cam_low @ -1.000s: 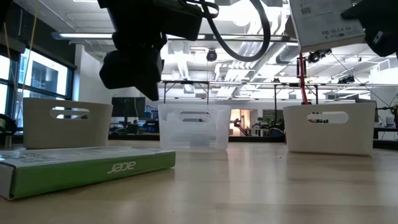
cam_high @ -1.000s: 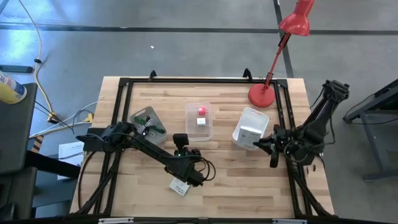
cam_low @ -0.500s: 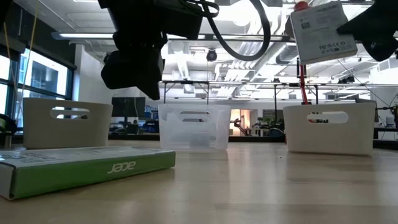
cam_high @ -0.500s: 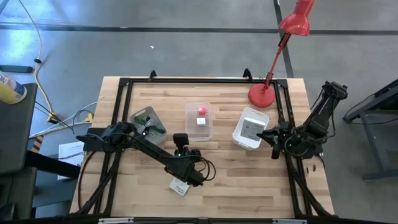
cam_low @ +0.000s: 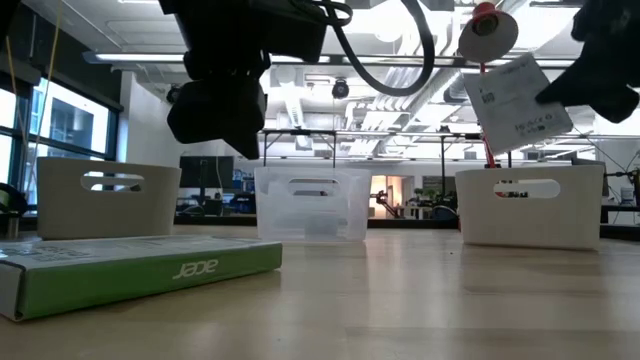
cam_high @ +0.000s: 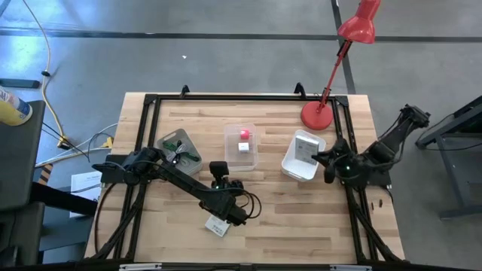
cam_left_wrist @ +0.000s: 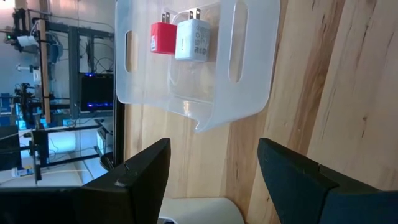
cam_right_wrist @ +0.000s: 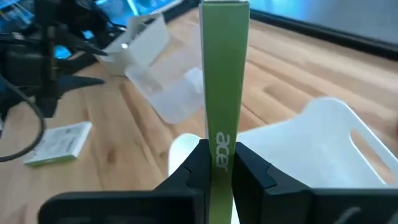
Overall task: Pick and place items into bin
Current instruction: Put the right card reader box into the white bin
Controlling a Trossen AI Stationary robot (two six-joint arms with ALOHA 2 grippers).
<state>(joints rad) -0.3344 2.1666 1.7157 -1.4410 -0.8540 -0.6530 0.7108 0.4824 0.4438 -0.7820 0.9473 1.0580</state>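
The robot's right gripper should lower the upright box a little and let it drop into the middle of the white bin [cam_high: 303, 156] [cam_right_wrist: 289, 171] nearest the red lamp.
My right gripper [cam_high: 322, 159] is shut on a thin white printed box with a green edge [cam_low: 515, 100], which hangs above the right white bin [cam_high: 303, 158]. A second box [cam_high: 217, 224] lies flat on the table near the front, and my left gripper [cam_high: 230, 214] stands open behind it, near the clear bin, with nothing between its fingers [cam_left_wrist: 143, 180]. The clear bin [cam_left_wrist: 193, 68] in the middle holds a red wall charger [cam_left_wrist: 161, 38] and a white one. The left white bin [cam_high: 179, 149] holds a coiled green cable and a light grey cable. My right gripper pinches the held box's two broad faces between its fingers [cam_right_wrist: 193, 165], at the end nearest the wrist [cam_right_wrist: 219, 149]. The fingers come from the table's right side, slanting downward. The held box is lifted clear, tilted, its free end over the white bin.
A red desk lamp [cam_high: 319, 113] stands at the far right, close behind the right bin. A black frame [cam_high: 151, 102] runs along the table's edges. Bare wood lies between the bins and the front edge [cam_high: 301, 218], except where the second box lies.
My right gripper has drawn back toward the table's right and far edge and tipped, still shut. The held box has come down a little and tilted, now hanging over the right white bin.
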